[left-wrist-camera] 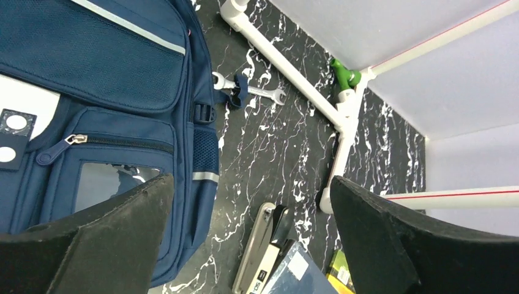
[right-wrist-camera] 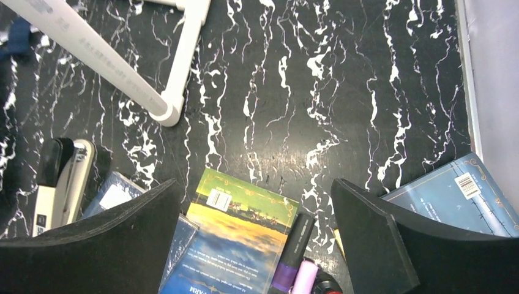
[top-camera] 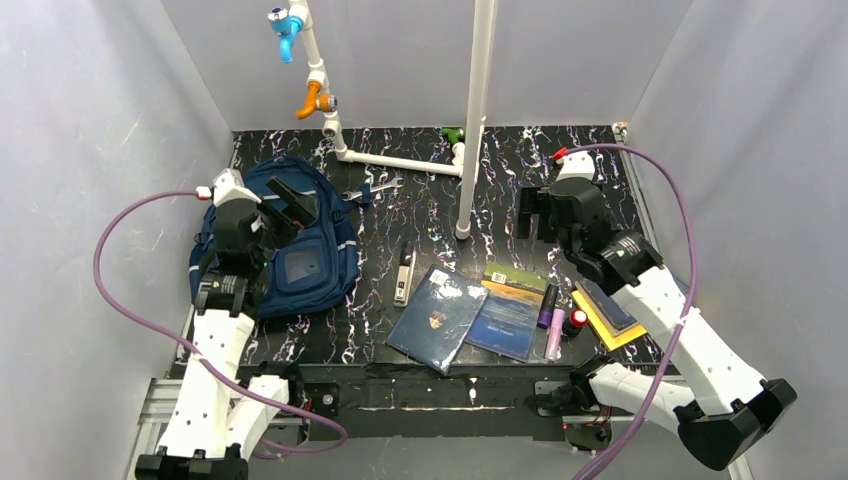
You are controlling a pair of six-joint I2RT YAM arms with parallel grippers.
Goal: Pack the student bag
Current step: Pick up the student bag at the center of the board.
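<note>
The robot's left gripper should close on the side edge (top-camera: 321,183) (left-wrist-camera: 185,68) of the student bag, just below the end of the upper light-grey stripe, on the wrench's side.
The student bag (top-camera: 310,270), navy with light-grey stripes, lies flat at the left of the table. In the left wrist view (left-wrist-camera: 110,73) its front pocket zip is closed. My left gripper (top-camera: 295,203) hovers open and empty over the bag's upper right part (left-wrist-camera: 251,179). My right gripper (top-camera: 535,215) is open and empty above the table, behind the books (right-wrist-camera: 256,184). On the table lie a dark blue book (top-camera: 438,315), a colourful book (top-camera: 510,310) (right-wrist-camera: 238,239), a grey stapler (top-camera: 404,270) (left-wrist-camera: 263,251), a purple marker (top-camera: 548,305) (right-wrist-camera: 292,251) and a pink marker (top-camera: 555,335).
A white pipe frame (top-camera: 470,120) stands behind the table's middle. A wrench (top-camera: 372,190) (left-wrist-camera: 248,92) lies beside the bag's top. A yellow and a blue book (top-camera: 605,312) lie under my right forearm. Grey walls close in on three sides.
</note>
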